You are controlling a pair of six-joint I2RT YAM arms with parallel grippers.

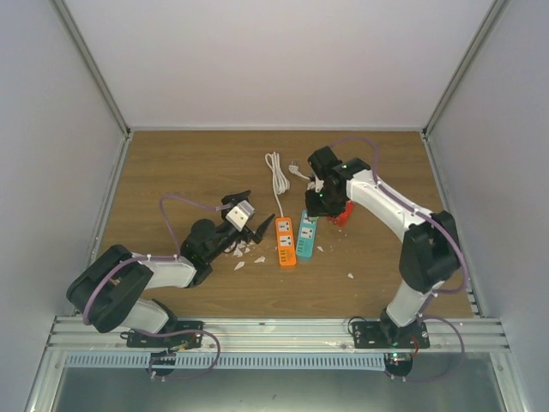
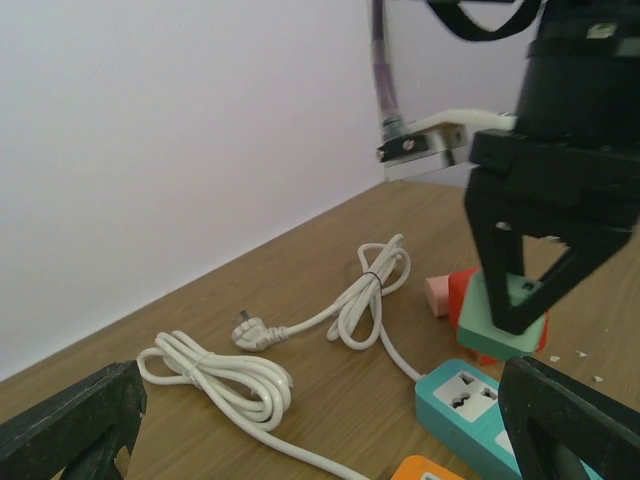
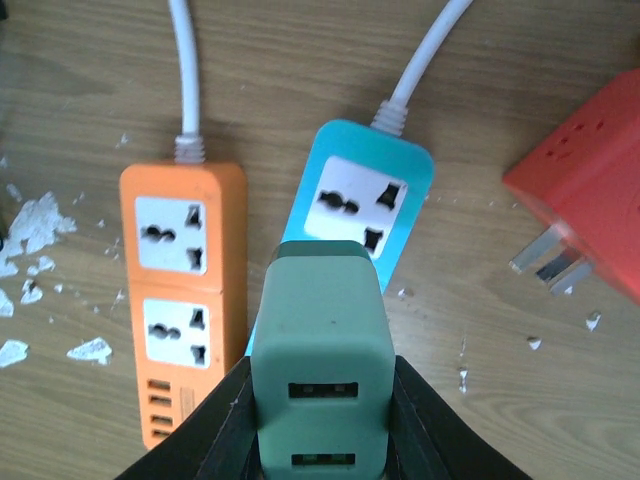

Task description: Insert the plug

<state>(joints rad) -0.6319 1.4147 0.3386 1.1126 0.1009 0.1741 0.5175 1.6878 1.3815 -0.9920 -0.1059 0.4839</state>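
Next, my right gripper lets go of the green USB plug adapter in the far socket of the teal power strip (image 1: 317, 215) (image 3: 385, 214).
My right gripper (image 3: 320, 425) is shut on a green USB plug adapter (image 3: 320, 340) and holds it above the far end of the teal power strip (image 3: 358, 200). The plug's prongs are hidden under its body. In the top view the right gripper (image 1: 322, 204) hangs over the far end of the teal strip (image 1: 306, 237). The left wrist view shows the green adapter (image 2: 497, 320) between the right gripper's black fingers (image 2: 500, 270). My left gripper (image 2: 320, 440) (image 1: 249, 225) is open and empty, left of the strips.
An orange power strip (image 3: 180, 300) lies beside the teal one on its left. A red adapter (image 3: 590, 190) lies prongs-out to the right. Coiled white cords (image 2: 215, 375) and a loose white plug (image 2: 250, 332) lie behind. White flakes (image 1: 244, 253) litter the wood.
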